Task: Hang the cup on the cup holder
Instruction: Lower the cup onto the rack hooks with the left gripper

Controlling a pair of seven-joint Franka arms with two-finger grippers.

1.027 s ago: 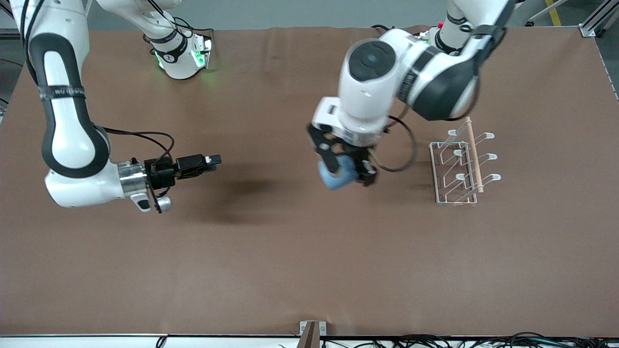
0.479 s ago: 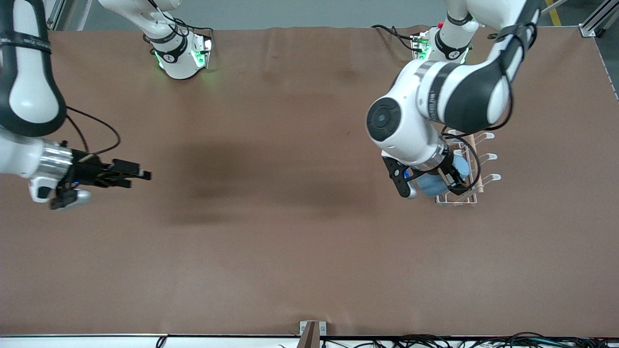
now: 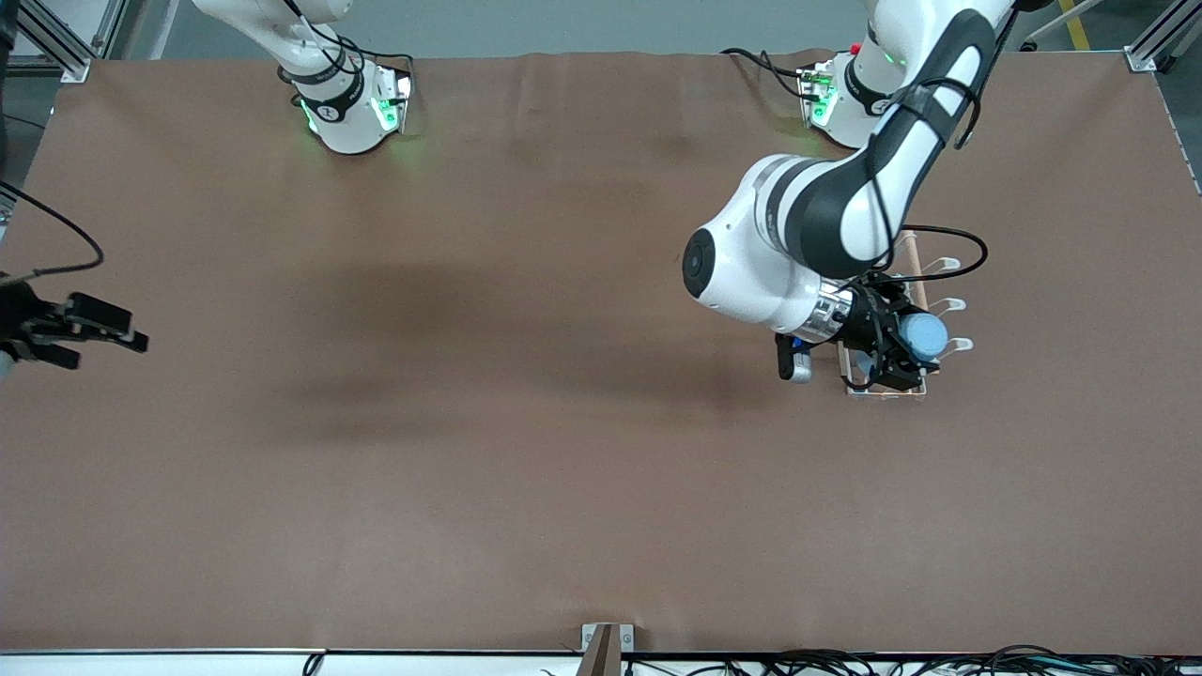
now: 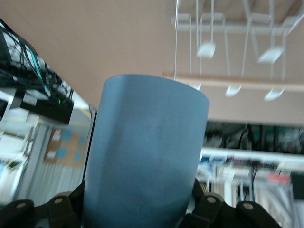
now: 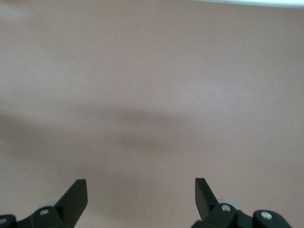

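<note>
The robot's left gripper should release the light-blue cup on the peg at the white wire cup holder's far end (image 3: 880,356) (image 4: 205,40) from the left arm's base.
My left gripper (image 3: 900,349) is shut on the light-blue cup (image 3: 923,334) and holds it over the white wire cup holder (image 3: 947,304), at the rack's end nearer the camera. In the left wrist view the cup (image 4: 145,152) fills the middle between the jaws, and the rack's prongs (image 4: 207,49) and its wooden rod (image 4: 247,84) show past it. My right gripper (image 3: 99,330) is open and empty over the bare table at the right arm's end; its fingertips (image 5: 76,195) stand wide apart in the right wrist view.
The brown table top (image 3: 526,451) carries nothing else. The two arm bases (image 3: 352,108) stand along the edge farthest from the camera. A small bracket (image 3: 601,643) sits at the table's near edge.
My left gripper has carried the cup from the table's middle to the rack and turned it on its side. My right arm has drawn back toward its end of the table.
</note>
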